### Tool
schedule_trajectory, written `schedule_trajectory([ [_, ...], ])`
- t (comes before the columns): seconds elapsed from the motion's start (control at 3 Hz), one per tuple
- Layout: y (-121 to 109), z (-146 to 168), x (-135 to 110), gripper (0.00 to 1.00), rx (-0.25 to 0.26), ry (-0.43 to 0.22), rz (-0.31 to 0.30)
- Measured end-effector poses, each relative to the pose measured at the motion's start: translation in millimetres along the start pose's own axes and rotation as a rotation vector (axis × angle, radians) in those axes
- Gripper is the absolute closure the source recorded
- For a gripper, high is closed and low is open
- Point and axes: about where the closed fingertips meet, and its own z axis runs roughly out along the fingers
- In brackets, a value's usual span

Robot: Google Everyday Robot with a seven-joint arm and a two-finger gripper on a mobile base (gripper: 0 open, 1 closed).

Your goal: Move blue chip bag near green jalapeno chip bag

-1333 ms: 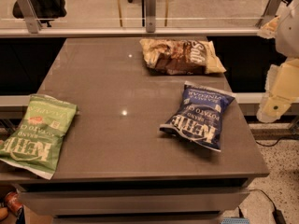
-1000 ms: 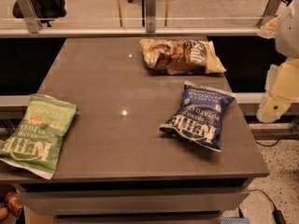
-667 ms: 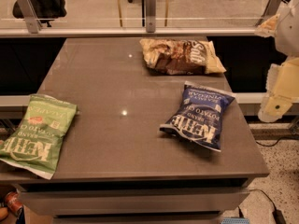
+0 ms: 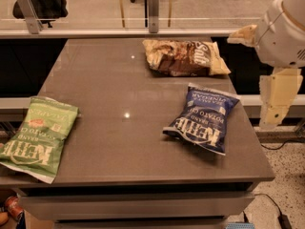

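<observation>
The blue chip bag is next for my gripper, which should go to it and close on its far half (image 4: 209, 105), the part toward the tan-and-brown chip bag.
The blue chip bag (image 4: 202, 120) lies flat on the right side of the grey table (image 4: 119, 80), close to its right edge. The green jalapeno chip bag (image 4: 35, 137) lies at the table's front left corner, hanging partly over the left edge. The two bags are far apart. My gripper (image 4: 275, 101) hangs off the white arm beyond the table's right edge, to the right of the blue bag and clear of it. It holds nothing.
A tan-and-brown chip bag (image 4: 183, 56) lies at the back of the table, behind the blue bag. A glass barrier with metal posts (image 4: 152, 8) runs along the far edge. A cable (image 4: 281, 213) lies on the floor at the front right.
The upper part of my arm has shifted slightly left toward the table. The three bags have not moved.
</observation>
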Motion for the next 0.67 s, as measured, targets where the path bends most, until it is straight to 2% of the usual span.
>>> schedule_trajectory([
  [0.67, 9, 50, -14, 0.0, -0.061, 0.009, -0.354],
])
